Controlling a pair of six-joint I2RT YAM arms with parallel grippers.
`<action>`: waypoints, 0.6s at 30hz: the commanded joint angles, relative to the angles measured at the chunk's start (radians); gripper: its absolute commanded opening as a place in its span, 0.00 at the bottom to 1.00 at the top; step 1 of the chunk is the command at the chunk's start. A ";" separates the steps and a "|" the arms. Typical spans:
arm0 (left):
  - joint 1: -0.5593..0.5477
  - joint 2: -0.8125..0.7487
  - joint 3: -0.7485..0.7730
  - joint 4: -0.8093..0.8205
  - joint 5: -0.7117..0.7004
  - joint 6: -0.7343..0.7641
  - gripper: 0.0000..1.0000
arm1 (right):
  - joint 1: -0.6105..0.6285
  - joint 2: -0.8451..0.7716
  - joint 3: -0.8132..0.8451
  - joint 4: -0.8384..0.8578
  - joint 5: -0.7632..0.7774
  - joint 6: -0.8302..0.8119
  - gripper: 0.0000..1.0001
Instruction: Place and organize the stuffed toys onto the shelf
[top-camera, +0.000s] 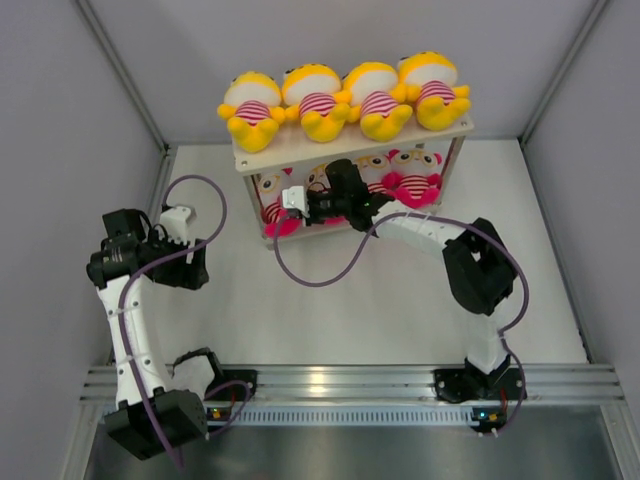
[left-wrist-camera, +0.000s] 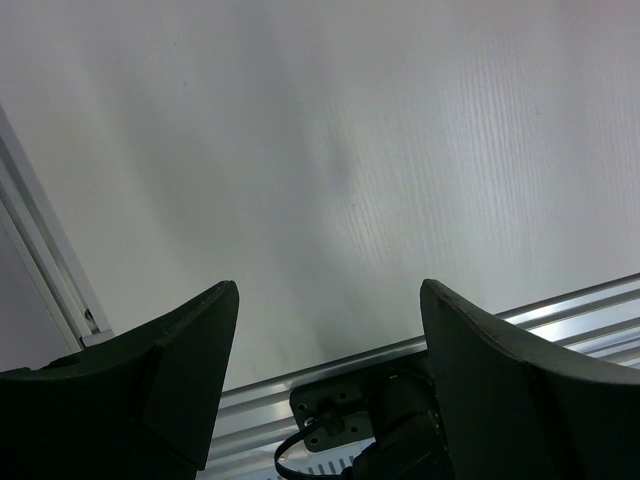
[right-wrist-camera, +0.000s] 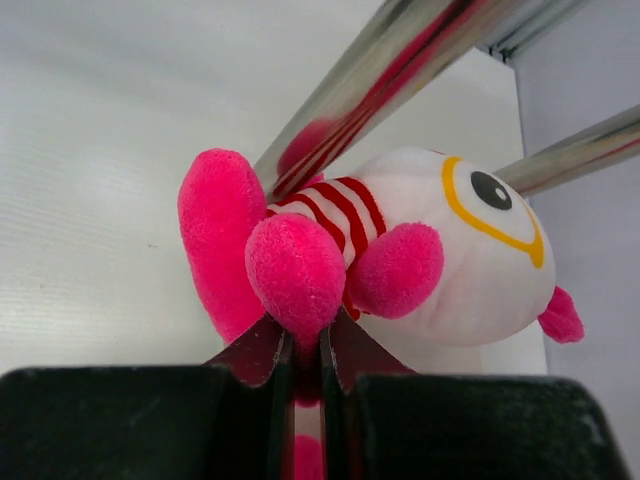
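The pink stuffed toy is lying against the chrome leg, so I need to use my right gripper to move it inward toward the next toy, then open and grab its pink limb (right-wrist-camera: 295, 265) again.
Four yellow stuffed toys (top-camera: 340, 95) sit in a row on the top board of the shelf (top-camera: 440, 130). Pink stuffed toys (top-camera: 408, 172) fill the lower tier. My right gripper (top-camera: 305, 212) reaches into the left part of that tier. In the right wrist view this gripper (right-wrist-camera: 305, 335) is shut on a pink limb of a pink stuffed toy (right-wrist-camera: 440, 260), which lies on its side in front of a chrome leg of the shelf (right-wrist-camera: 370, 90). My left gripper (top-camera: 190, 268) hovers over the table at the left, away from the shelf; its jaws stand open and empty (left-wrist-camera: 330, 290).
White walls with metal corner posts (top-camera: 120, 70) close in the table on three sides. An aluminium rail (top-camera: 350, 380) runs along the near edge and carries both arm bases. Purple cables (top-camera: 300, 275) loop off both arms over the table.
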 joint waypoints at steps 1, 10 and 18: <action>-0.002 0.001 0.002 0.004 -0.001 -0.018 0.79 | -0.048 0.011 -0.045 0.085 -0.059 0.049 0.00; -0.003 0.010 0.007 0.004 0.002 -0.027 0.79 | -0.067 0.020 -0.090 0.183 -0.045 0.120 0.01; -0.002 0.007 0.002 0.004 0.002 -0.023 0.79 | -0.068 0.032 -0.076 0.191 -0.029 0.152 0.23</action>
